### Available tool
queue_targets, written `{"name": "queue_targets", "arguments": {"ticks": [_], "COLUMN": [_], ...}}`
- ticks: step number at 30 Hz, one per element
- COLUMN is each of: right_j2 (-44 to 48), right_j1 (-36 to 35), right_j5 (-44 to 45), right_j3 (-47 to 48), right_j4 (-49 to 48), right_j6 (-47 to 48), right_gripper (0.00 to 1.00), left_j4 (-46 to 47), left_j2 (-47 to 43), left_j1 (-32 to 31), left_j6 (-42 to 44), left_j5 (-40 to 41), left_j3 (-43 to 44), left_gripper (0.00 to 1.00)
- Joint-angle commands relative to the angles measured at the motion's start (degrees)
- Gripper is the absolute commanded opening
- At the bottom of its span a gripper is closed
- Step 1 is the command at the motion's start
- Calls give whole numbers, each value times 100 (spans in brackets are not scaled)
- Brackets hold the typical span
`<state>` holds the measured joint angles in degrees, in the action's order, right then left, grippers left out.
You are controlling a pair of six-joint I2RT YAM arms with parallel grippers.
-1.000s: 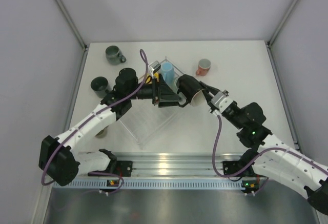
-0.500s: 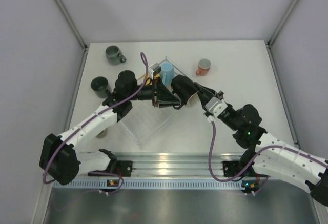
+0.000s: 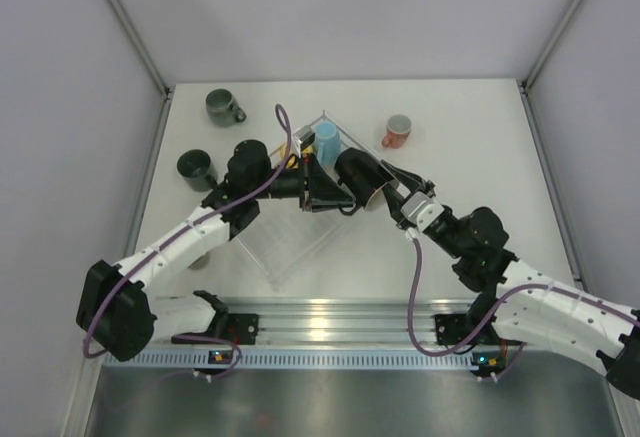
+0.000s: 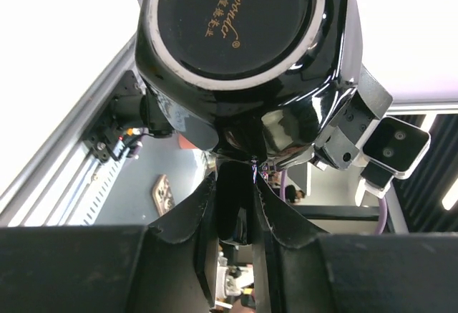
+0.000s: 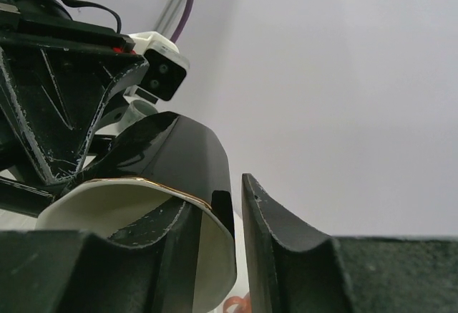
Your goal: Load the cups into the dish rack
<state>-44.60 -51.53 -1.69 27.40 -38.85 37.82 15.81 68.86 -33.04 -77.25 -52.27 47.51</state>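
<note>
Next, my left gripper lets go of the black mug in the clear dish rack (image 3: 316,205), just in front of the yellow mug.
A black mug with a cream inside (image 3: 355,169) hangs in the air over the right corner of the clear dish rack (image 3: 285,247), between both grippers. My left gripper (image 3: 340,197) is shut on its handle; in the left wrist view the handle (image 4: 236,205) sits between my fingers under the mug's base (image 4: 236,12). My right gripper (image 3: 385,189) straddles the rim. In the right wrist view one finger is inside the mug (image 5: 172,159) and the outer finger (image 5: 268,234) stands a thin gap off the wall. A light blue mug (image 3: 326,139) stands in the rack.
A salmon mug (image 3: 397,132) stands right of the rack. A dark grey-green mug (image 3: 222,107) is at the far left and another dark mug (image 3: 195,167) is beside my left arm. Something yellow (image 3: 294,160) shows in the rack behind my left wrist.
My right arm has carried the black mug a little left, up to the left gripper. The left gripper now pinches the handle. The other mugs have not moved.
</note>
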Motion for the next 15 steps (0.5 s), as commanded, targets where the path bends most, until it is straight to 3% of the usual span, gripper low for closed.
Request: {"name": "queue_targets", "arguments": {"ticks": [1,6,15], "right_j2": [197,382,777], "right_j1": [-121,-112,-112], "right_j5": [46,134,143], "right_j3": [-6,-120,-358], "right_j4": [-475,-369,140], "right_j6": [-170,-266,-451], "right_gripper": [29,40,47], "left_j4": [274,-314,-1413], "left_j2": [-303,-496,-777], "left_j1": [-10,34,157], "left_j6": [500,1001,2073], "left_j5": [313,726,1579], "left_j3": [110,355,567], "left_gripper": [0,0,0]}}
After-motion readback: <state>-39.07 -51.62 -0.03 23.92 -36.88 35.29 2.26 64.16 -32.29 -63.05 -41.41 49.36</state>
